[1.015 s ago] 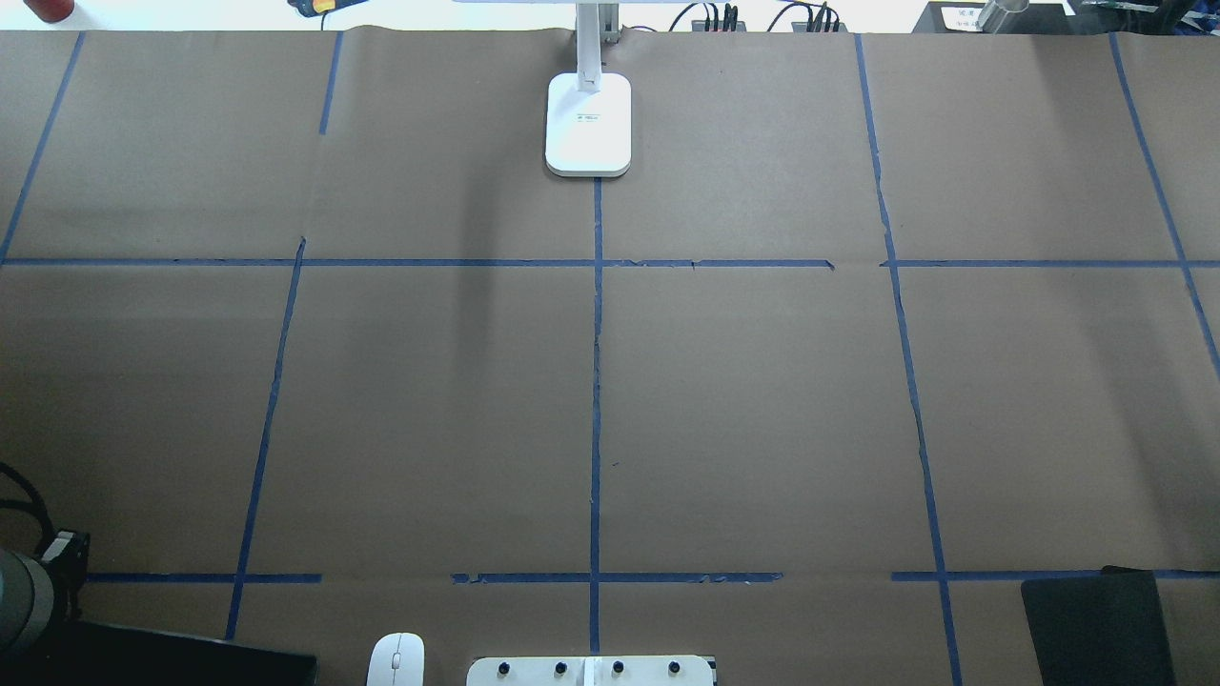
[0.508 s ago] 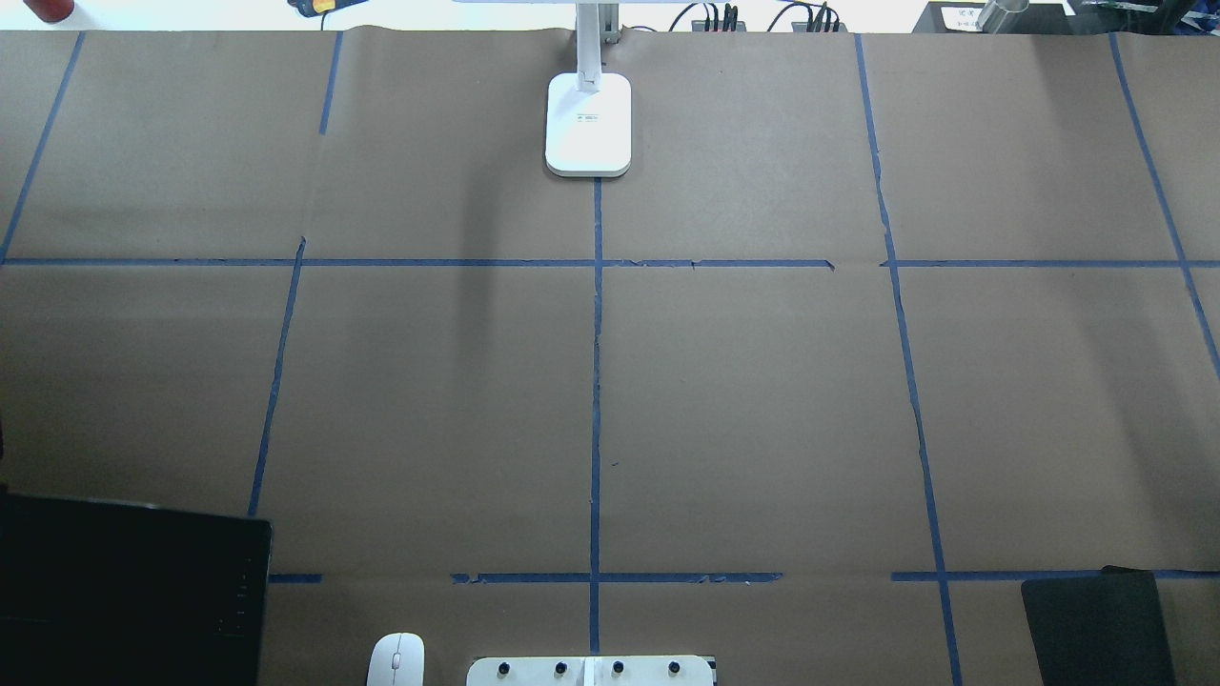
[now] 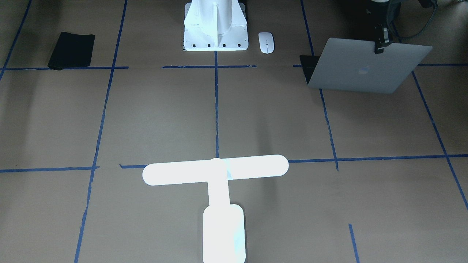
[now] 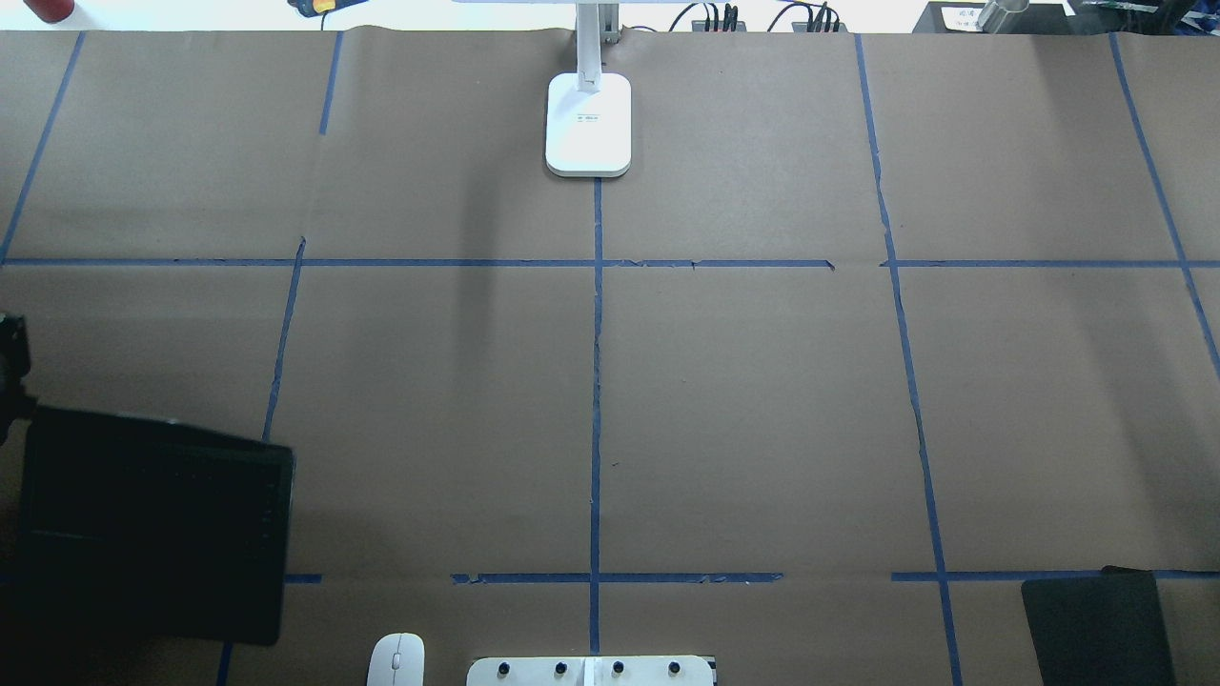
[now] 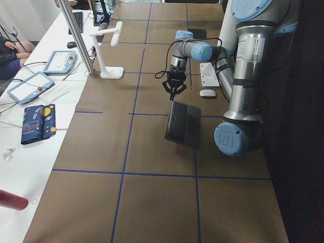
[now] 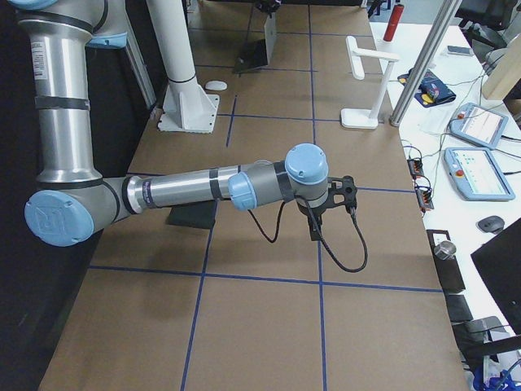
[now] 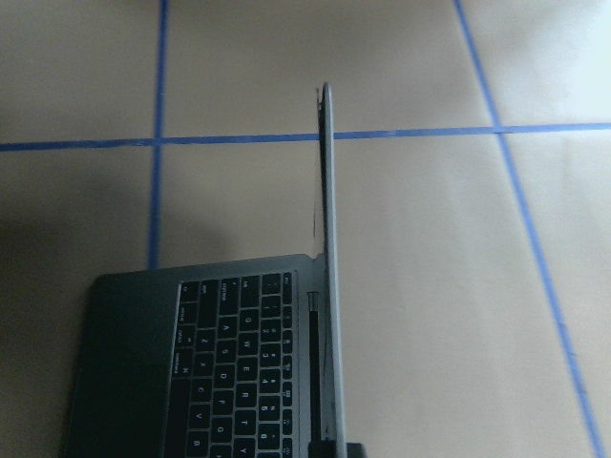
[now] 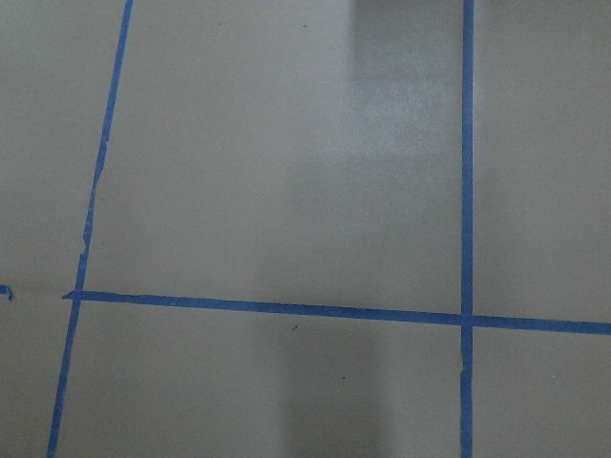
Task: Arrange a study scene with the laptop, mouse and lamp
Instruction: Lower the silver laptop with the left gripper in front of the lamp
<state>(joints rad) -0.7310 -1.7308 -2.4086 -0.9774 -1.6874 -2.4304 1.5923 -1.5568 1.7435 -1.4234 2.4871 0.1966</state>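
The robot's left gripper needs to release the laptop on the blue tape line (image 3: 231,135) between the pedestal and the lamp, near the lamp.
The laptop (image 3: 360,67) is open, silver lid toward the front camera, dark screen (image 4: 152,529) toward the robot. My left gripper (image 3: 381,46) is shut on the lid's top edge, with the keyboard (image 7: 224,372) below it. I cannot tell whether the laptop's base touches the table. The white mouse (image 3: 266,42) lies beside the pedestal, apart from both grippers. At the far middle stands the lit lamp (image 3: 215,170). My right gripper (image 6: 316,220) hangs over bare paper; I cannot tell whether it is open or shut.
A white pedestal (image 3: 215,25) is bolted at the robot's edge. A black mat (image 3: 71,50) lies on the robot's right side. Brown paper (image 4: 762,400) with blue tape lines covers the table. Tablets and cables lie beyond the far edge.
The laptop has come into the overhead view from the lower left, moving away from the robot and slightly toward the middle, with the left gripper on its lid.
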